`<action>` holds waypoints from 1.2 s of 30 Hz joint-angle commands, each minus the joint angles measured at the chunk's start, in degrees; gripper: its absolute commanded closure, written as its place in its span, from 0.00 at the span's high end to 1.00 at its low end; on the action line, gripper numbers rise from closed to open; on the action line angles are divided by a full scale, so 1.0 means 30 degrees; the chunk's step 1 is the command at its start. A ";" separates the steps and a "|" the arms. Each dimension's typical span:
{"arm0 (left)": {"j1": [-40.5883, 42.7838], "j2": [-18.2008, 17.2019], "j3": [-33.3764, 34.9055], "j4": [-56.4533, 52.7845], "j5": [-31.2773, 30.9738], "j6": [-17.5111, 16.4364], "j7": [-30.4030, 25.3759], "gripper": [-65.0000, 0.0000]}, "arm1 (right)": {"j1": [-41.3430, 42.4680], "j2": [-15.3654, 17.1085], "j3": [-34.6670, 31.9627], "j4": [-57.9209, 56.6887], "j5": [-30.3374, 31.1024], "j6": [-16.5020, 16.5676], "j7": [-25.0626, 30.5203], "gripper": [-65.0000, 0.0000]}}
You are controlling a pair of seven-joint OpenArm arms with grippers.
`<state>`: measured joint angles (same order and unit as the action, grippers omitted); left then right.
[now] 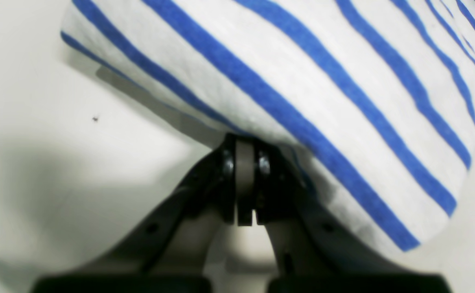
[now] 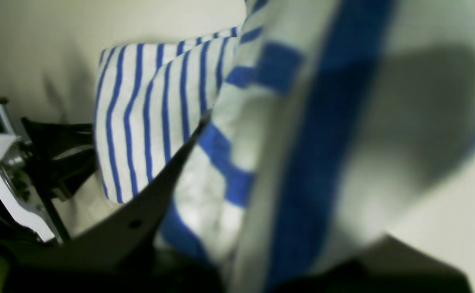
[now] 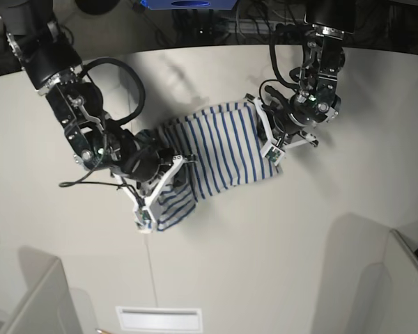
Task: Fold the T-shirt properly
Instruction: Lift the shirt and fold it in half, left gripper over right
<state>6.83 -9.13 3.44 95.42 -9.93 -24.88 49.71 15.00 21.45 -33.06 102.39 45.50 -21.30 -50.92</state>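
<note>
Next, my right gripper lets go of the T-shirt's held edge over the striped edge (image 3: 273, 153) (image 2: 101, 119), well away from my left gripper.
The T-shirt (image 3: 219, 149), white with blue stripes, stretches between my two grippers over the pale table (image 3: 279, 243). My left gripper (image 3: 270, 149) is at its right edge. In the left wrist view its fingers (image 1: 245, 142) are pressed together, with the tips under the rounded fold of the T-shirt (image 1: 302, 81), which looks raised off the table. My right gripper (image 3: 177, 174) is at the shirt's lower left corner. In the right wrist view the right gripper (image 2: 286, 179) is shut on a bunched, blurred wad of striped T-shirt (image 2: 147, 122).
Grey dividers stand at the front left (image 3: 35, 299) and front right (image 3: 397, 278) corners. A white slotted plate (image 3: 157, 319) lies at the table's front edge. Cables and dark gear (image 3: 216, 21) crowd behind the curved back edge. The left arm's hardware (image 2: 5, 171) shows beyond the shirt.
</note>
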 commanded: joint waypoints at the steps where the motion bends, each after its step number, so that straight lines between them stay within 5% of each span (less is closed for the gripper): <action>1: -0.0152 -0.0108 -0.0049 0.0678 -0.0132 -0.0013 -0.0351 0.00 | 0.0522 0.0102 -0.0277 0.0640 0.0088 -0.0299 0.0371 0.00; 7: -0.0006 -0.0138 -0.0019 0.1205 -0.0132 -0.0013 -0.0322 0.00 | 0.0757 -0.0748 -0.1830 0.0610 -0.0205 -0.1677 0.0459 0.00; 19: 0.0405 -0.0636 -0.0078 0.1205 -0.0161 -0.0013 -0.0322 0.00 | 0.0376 -0.5231 -0.3676 0.0112 -0.7766 -0.1677 -0.2237 0.00; 36: 0.3364 -0.0753 -0.6056 0.3608 -0.0366 -0.0130 -0.0322 0.00 | 0.0522 -0.6111 -0.4790 -0.2174 -0.8498 -0.1677 -0.2090 0.00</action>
<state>16.95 -10.98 -14.68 105.30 -10.74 -25.34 49.50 15.33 3.97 -47.70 95.09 20.25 -26.46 -58.26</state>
